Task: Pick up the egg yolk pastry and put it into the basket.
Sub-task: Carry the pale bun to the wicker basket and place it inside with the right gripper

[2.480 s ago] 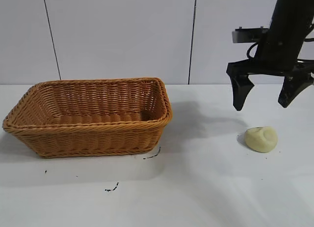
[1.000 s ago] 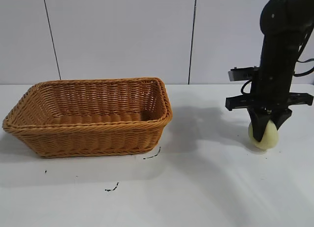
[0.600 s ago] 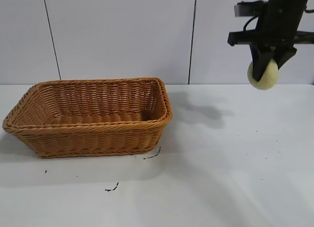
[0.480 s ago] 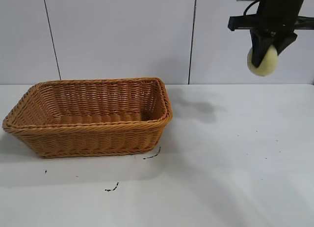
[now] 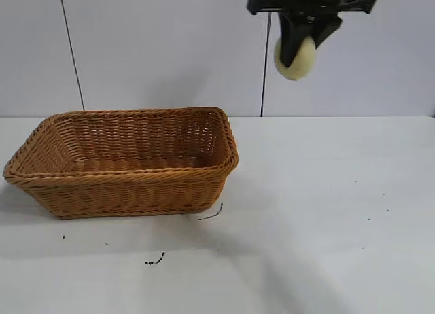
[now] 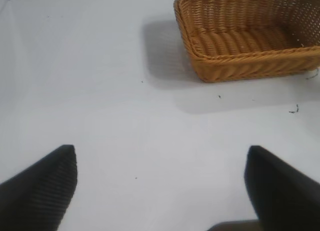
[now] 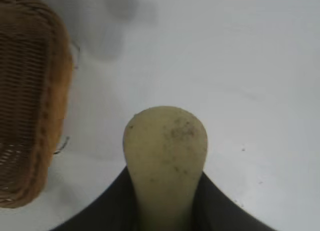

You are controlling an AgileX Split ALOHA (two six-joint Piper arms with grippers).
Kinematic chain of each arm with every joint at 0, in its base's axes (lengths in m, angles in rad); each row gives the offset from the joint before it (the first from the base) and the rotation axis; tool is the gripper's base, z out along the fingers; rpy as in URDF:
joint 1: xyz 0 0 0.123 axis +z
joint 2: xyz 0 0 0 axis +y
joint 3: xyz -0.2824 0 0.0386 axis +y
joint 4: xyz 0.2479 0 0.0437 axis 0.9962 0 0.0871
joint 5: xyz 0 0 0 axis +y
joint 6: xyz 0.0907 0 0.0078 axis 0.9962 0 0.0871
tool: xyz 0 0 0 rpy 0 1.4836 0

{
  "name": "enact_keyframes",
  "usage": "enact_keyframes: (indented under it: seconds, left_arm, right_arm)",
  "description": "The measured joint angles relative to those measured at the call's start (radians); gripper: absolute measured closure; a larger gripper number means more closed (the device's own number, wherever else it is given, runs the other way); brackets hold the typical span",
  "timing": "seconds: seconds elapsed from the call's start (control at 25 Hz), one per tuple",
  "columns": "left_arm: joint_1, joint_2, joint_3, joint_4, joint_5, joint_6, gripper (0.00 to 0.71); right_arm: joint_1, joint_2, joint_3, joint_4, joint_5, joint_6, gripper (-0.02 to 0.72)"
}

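Observation:
The robot's right gripper will set the egg yolk pastry, now hanging high above the table, down near the middle of the basket's woven bottom (image 5: 146, 158).
My right gripper (image 5: 298, 50) is shut on the egg yolk pastry (image 5: 296, 59), a pale yellow-cream bun squeezed between its black fingers. It hangs high above the table, up and to the right of the basket's right end. In the right wrist view the pastry (image 7: 166, 151) fills the gap between the fingers. The orange-brown woven basket (image 5: 122, 192) stands on the table at the left, with nothing visible inside; it also shows in the right wrist view (image 7: 50, 91) and the left wrist view (image 6: 250, 66). My left gripper (image 6: 160, 163) is open, empty and high over the table, far from the basket.
The white table (image 5: 326, 225) carries a few small dark marks (image 5: 155, 261) in front of the basket. A pale panelled wall stands behind.
My right gripper closed on the pastry on the table at the right, lifted it high, and has carried it leftward toward the basket. The basket has not moved.

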Motion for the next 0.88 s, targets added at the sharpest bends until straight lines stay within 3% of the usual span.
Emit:
enact_keyframes:
  seconds: [0.44,0.68,0.88]
  left_arm:
    - [0.0,0.0,0.0,0.0,0.0,0.0,0.017]
    - [0.0,0.0,0.0,0.0,0.0,0.0,0.017]
    - [0.0,0.0,0.0,0.0,0.0,0.0,0.017]
  right_arm:
    - [0.236,0.237,-0.218,0.014,-0.07,0.016,0.543]
    - [0.263,0.353,-0.236,0.024,-0.179,0.017,0.543]
    - [0.264,0.414,-0.236,0.025,-0.215,0.017,0.543]
